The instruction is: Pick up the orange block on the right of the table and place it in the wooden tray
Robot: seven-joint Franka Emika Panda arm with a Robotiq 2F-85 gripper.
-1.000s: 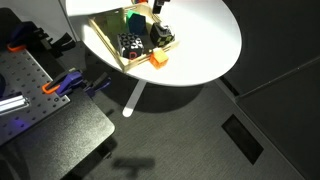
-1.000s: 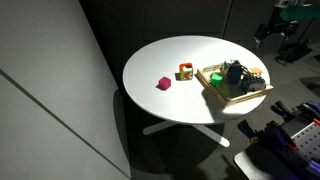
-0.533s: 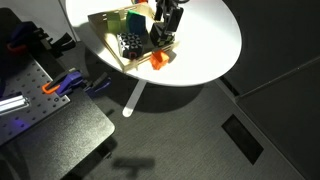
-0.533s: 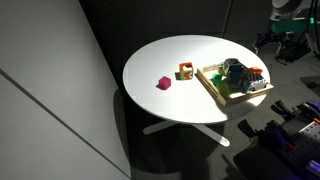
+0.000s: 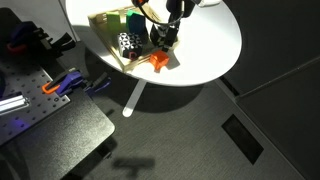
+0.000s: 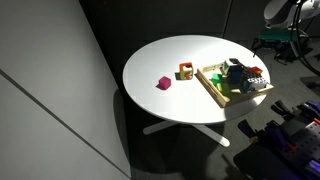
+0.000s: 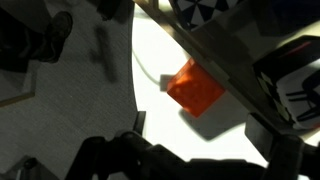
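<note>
The robot's gripper will next go down to the orange block's opposite sides (image 5: 159,61) (image 7: 196,88), just outside the wooden tray, and close there.
The orange block (image 5: 158,61) lies on the round white table (image 5: 215,45) near its edge, just outside the wooden tray (image 5: 105,22). In the wrist view the block (image 7: 195,87) sits on the white top beside the tray's rim (image 7: 215,60). My gripper (image 5: 164,40) hangs over the tray's near corner, a little above the block. Its dark fingers (image 7: 200,145) show at the bottom of the wrist view, spread apart with nothing between them. The tray (image 6: 215,90) holds several blocks, among them a black-and-white patterned cube (image 5: 127,43).
A pink block (image 6: 163,83) and a small orange-framed block (image 6: 186,71) lie on the table (image 6: 170,55) apart from the tray. A dark bench with orange clamps (image 5: 55,88) stands beside the table. The floor is dark.
My arm has come down from the upper edge of the picture over the tray, and the gripper now hangs lower, close above the orange block. The blocks have not moved.
</note>
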